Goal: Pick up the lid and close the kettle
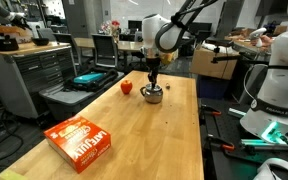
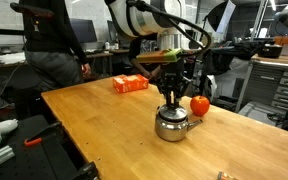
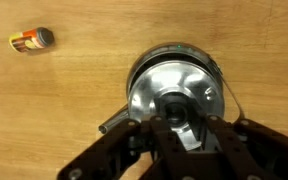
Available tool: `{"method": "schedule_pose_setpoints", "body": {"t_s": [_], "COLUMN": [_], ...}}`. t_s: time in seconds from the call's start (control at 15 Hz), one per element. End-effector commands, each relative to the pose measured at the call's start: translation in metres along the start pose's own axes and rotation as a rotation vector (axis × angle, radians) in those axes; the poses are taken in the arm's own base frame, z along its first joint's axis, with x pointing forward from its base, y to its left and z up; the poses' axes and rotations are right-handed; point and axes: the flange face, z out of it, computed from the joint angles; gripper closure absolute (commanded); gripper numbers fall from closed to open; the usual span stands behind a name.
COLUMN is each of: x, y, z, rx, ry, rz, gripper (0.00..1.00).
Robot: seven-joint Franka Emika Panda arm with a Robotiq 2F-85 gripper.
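My gripper has the lid, which still lies over the kettle's top. It will let go of it flat on the top rim of the silver kettle [image 1: 154,88] [image 3: 175,89], covering the kettle's opening.
The shiny silver kettle [image 1: 152,96] [image 2: 171,125] stands on the wooden table, its short spout pointing down-left in the wrist view [image 3: 114,124]. The round silver lid [image 3: 174,85] is held just above the kettle's top and leaves a gap at the opening. My gripper [image 1: 154,82] [image 2: 172,100] [image 3: 182,128] hangs straight down over the kettle. Its dark fingers are drawn close together at the lid's central knob, so it looks shut on the lid. The fingertips hide part of the knob.
A red tomato-like fruit [image 1: 126,87] [image 2: 200,104] sits close beside the kettle. An orange box [image 1: 79,140] [image 2: 130,84] lies further off on the table. A small orange-brown cylinder [image 3: 32,40] lies on its side on the wood.
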Motion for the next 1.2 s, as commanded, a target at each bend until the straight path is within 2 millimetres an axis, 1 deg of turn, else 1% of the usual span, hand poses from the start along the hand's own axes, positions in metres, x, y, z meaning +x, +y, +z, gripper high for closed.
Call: {"method": "schedule_pose_setpoints", "body": {"t_s": [0.0, 0.2, 0.67, 0.73, 0.8, 0.87, 1.07, 1.13], "x": [-0.0073, -0.0103, -0.0103, -0.0105, -0.0109, -0.0111, -0.0111, -0.0111], "y": [-0.0001, 0.0014, 0.008, 0.0077, 0.0073, 0.0069, 0.0066, 0.0066], "z": [-0.0025, -0.0014, 0.0036, 0.0046, 0.0052, 0.0056, 0.0045, 0.0026], "rx": [-0.008, -0.005, -0.01, -0.012, -0.013, -0.013, -0.011, -0.01], "ry": [0.006, 0.004, -0.006, -0.007, -0.009, -0.01, -0.008, -0.004], "rz": [0.002, 0.006, 0.018, 0.017, 0.016, 0.016, 0.018, 0.019], "gripper": [0.93, 0.93, 0.93, 0.78, 0.55, 0.46, 0.26, 0.17]}}
